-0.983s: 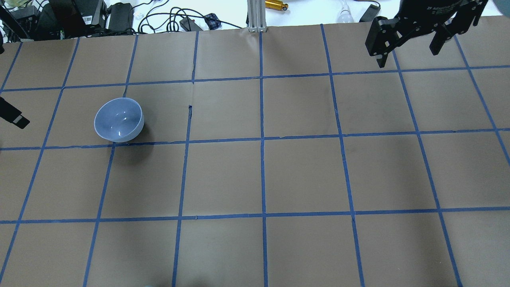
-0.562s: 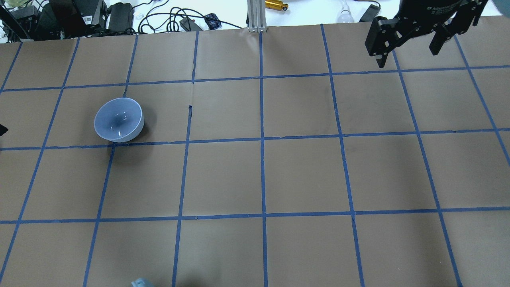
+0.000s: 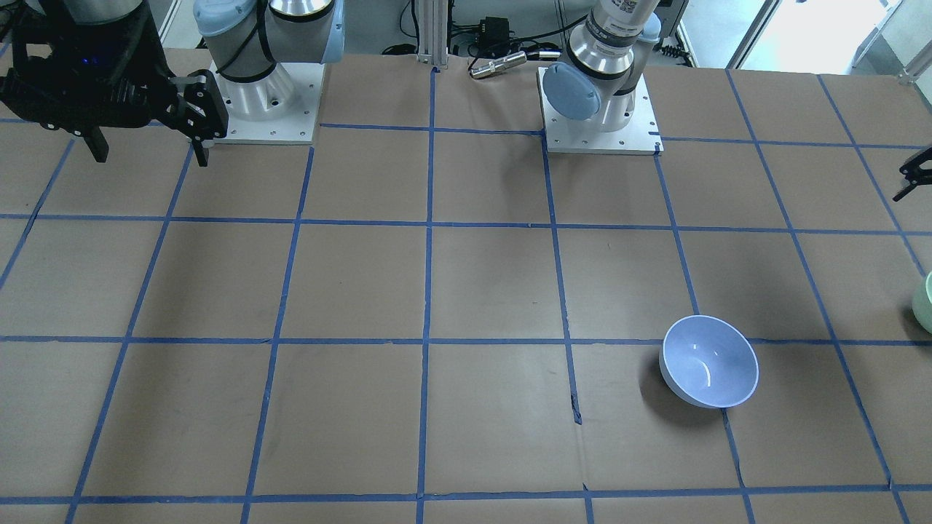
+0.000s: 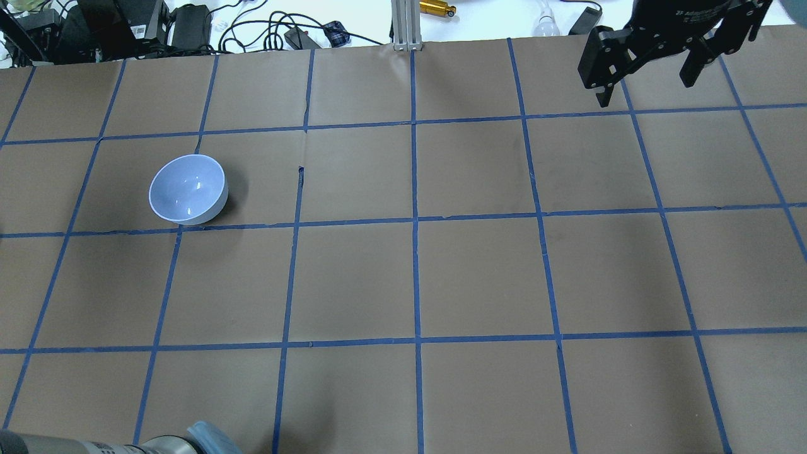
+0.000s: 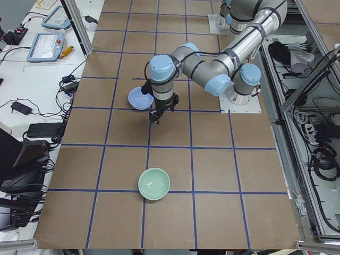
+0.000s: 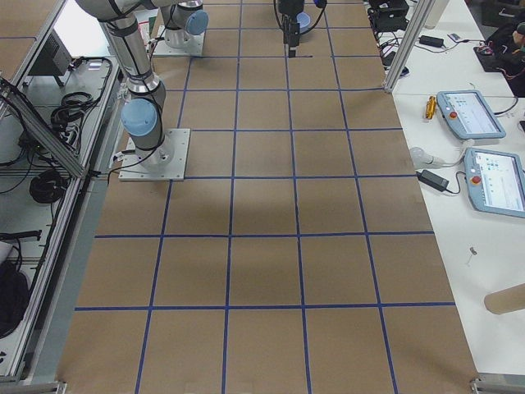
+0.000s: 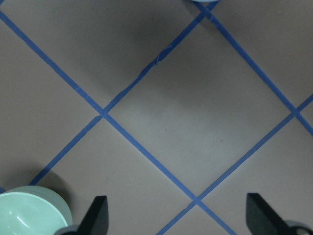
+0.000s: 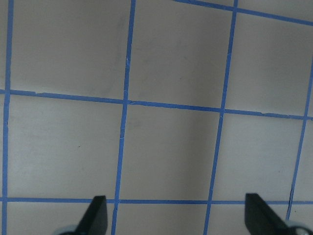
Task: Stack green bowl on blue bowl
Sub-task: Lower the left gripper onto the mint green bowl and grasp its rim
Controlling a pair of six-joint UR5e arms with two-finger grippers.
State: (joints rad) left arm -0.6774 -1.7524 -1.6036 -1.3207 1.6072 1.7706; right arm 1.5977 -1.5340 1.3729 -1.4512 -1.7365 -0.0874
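My left gripper will next move to the green bowl's rim (image 3: pixel 928 274) (image 7: pixel 68 224) on the side toward the arm bases and close there, with one finger inside.
The blue bowl (image 4: pixel 188 189) stands upright and empty on the left half of the table; it also shows in the front view (image 3: pixel 708 362) and the left side view (image 5: pixel 139 98). The green bowl (image 5: pixel 154 184) stands upright near the table's left end, apart from the blue bowl; only its edge shows in the front view (image 3: pixel 925 302), and it sits at the bottom left of the left wrist view (image 7: pixel 32 213). My left gripper (image 7: pixel 178 220) is open and empty, above the table between the two bowls (image 5: pixel 156 116). My right gripper (image 4: pixel 646 79) is open and empty, high at the far right (image 8: pixel 178 218).
The table is brown paper with a grid of blue tape (image 4: pixel 415 221). Cables and boxes (image 4: pixel 126 25) and an aluminium post (image 4: pixel 406 25) lie along the far edge. My left arm's elbow (image 4: pixel 189 441) pokes in at the overhead view's bottom left. Both arm bases (image 3: pixel 601 109) stand at the robot's side.
My left gripper has left the overhead view's left edge, and its shadow has lifted off the blue bowl. My left arm's elbow has come in at the bottom left. The right gripper has not moved.
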